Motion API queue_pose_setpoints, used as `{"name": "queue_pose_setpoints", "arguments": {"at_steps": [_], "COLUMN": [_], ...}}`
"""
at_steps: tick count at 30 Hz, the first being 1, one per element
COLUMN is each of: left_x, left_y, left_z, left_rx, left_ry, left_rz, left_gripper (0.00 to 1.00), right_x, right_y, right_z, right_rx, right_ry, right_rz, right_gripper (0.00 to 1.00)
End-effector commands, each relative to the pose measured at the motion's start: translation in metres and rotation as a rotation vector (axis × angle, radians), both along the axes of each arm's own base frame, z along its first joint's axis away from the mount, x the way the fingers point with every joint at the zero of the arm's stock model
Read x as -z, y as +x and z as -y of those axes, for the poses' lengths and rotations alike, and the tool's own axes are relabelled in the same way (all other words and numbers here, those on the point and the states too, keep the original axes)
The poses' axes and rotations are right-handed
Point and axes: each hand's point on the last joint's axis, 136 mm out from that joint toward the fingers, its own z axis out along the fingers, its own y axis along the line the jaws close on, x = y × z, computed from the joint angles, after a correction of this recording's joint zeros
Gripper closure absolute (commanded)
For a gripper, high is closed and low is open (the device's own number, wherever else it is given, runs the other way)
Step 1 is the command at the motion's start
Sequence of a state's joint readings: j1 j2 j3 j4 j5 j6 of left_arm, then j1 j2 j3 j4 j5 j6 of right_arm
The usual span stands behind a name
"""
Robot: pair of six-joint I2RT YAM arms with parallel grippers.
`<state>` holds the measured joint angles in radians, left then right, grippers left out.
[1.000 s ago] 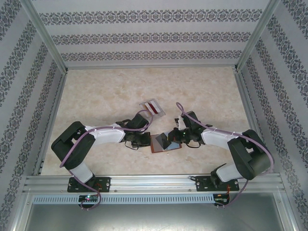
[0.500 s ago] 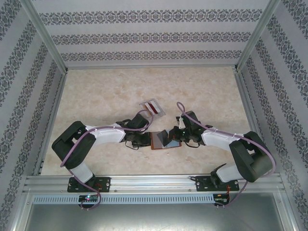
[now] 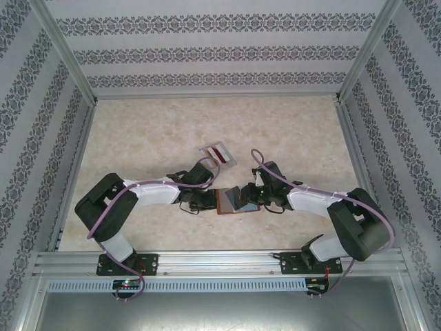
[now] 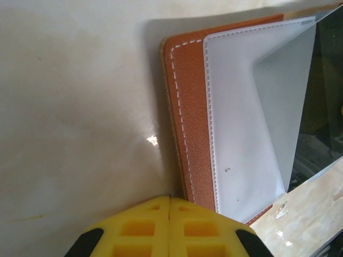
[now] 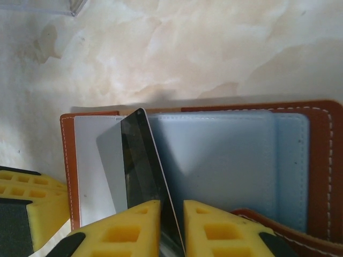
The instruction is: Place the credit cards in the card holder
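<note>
My right gripper is to take the card's outer edge (image 5: pixel 158 166), square it and push it in, since the dark grey credit card slants into the sleeve corner first.
The card holder (image 3: pixel 234 203) lies open on the table between my two grippers, orange-brown outside (image 4: pixel 187 123) with pale grey sleeves inside (image 5: pixel 225 160). A dark grey credit card (image 5: pixel 136 160) stands on edge, tilted, with its far corner over the holder's left sleeve. My right gripper (image 5: pixel 171 206) has its fingers slightly apart around that card; the card leans on the left finger and a gap shows on the other side. My left gripper (image 4: pixel 169 201) is shut with nothing between its fingers, its tips down at the holder's left edge. More credit cards, one dark red (image 3: pixel 219 151), lie in a clear tray.
The clear plastic tray (image 3: pixel 218 154) sits just behind the holder, its corner (image 5: pixel 75 6) at the top of the right wrist view. My left gripper's yellow finger (image 5: pixel 27 203) is close to the holder's left end. Metal frame rails border the marbled table (image 3: pixel 151 131).
My right gripper's fingers have parted a little around the dark card and the right arm has edged left. The left arm has stayed still, and the holder has turned slightly, its left end moving back.
</note>
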<state>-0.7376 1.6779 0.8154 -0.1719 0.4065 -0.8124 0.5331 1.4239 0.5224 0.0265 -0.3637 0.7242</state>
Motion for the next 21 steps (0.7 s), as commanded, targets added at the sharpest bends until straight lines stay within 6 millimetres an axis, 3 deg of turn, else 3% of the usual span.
{"name": "queue_pose_setpoints", "arguments": {"at_steps": [1,13,18,21], "left_x": [0.019,0.022,0.022,0.022], "left_y": [-0.011,-0.012,-0.012,-0.011], "left_z": [-0.003,-0.001,-0.001,-0.001], "left_rx": [0.011,0.01,0.009,0.008], "left_ry": [0.019,0.006,0.007,0.006], "left_rz": [-0.041,-0.051,-0.052,-0.05], "left_gripper": [0.94,0.94,0.94,0.94], "right_x": [0.006,0.011,0.007,0.009], "right_y": [-0.008,-0.012,-0.016,-0.016], "right_z": [-0.002,-0.003,-0.014,-0.008], "right_rx": [-0.018,0.037,-0.007,-0.029], "right_ry": [-0.007,-0.054,-0.049,-0.104], "right_rz": [-0.038,-0.05,-0.058,-0.047], "right_gripper": [0.83,0.92,0.82,0.78]}}
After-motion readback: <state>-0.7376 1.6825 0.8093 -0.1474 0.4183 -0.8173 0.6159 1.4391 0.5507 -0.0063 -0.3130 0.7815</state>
